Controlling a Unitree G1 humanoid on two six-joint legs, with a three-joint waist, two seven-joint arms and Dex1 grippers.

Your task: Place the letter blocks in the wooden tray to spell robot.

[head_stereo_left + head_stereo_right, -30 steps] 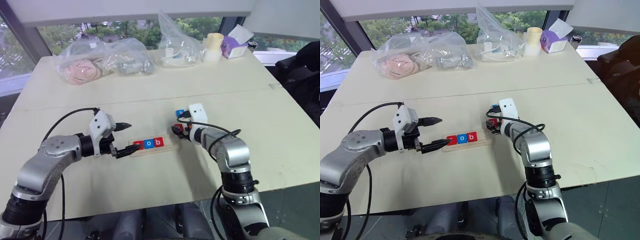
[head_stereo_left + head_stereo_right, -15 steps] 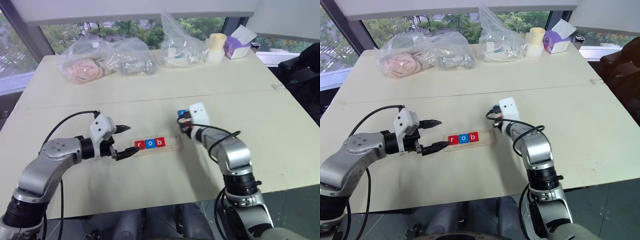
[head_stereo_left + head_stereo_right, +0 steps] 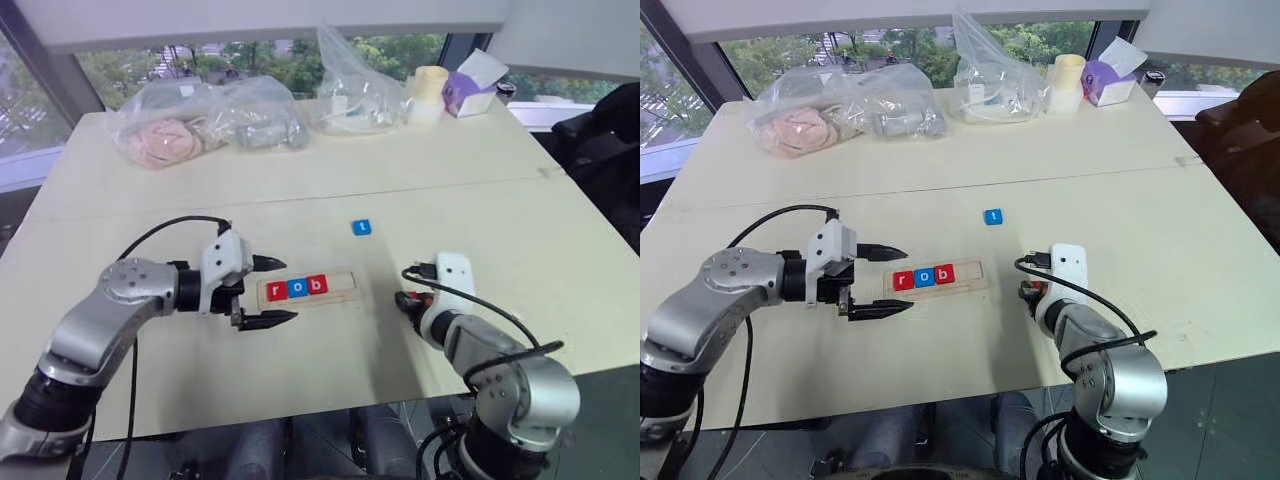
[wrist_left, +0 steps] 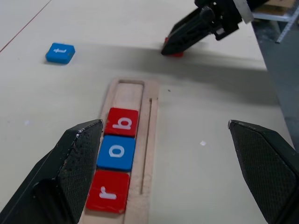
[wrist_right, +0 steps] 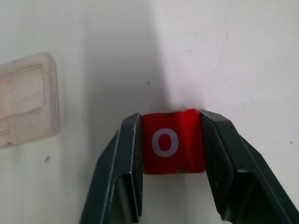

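Observation:
Next, my right gripper opens, turns and grips the red o block's front and back sides (image 5: 173,172), because it covers the side of that block that must meet the red b block.
The wooden tray (image 3: 340,275) lies mid-table with a red r block (image 3: 277,291), a blue o block (image 3: 297,288) and a red b block (image 3: 316,285) filling its left part. A blue t block (image 3: 361,227) sits loose on the table behind the tray. My right gripper (image 5: 170,140) is shut on a red o block (image 5: 172,141), low over the table to the right of the tray. At the tray's left end my left gripper (image 3: 270,292) stands open, its fingers (image 4: 74,163) spread wide either side of the tray end.
Clear plastic bags (image 3: 210,118) with soft items lie along the far edge. A pale cup (image 3: 428,92) and a purple box (image 3: 470,92) stand at the far right. The table's front edge runs close below both arms.
My right gripper closed on the red o block beside the t block and pulled back toward me and to the right with it. The left gripper turned slightly beside the tray's left end.

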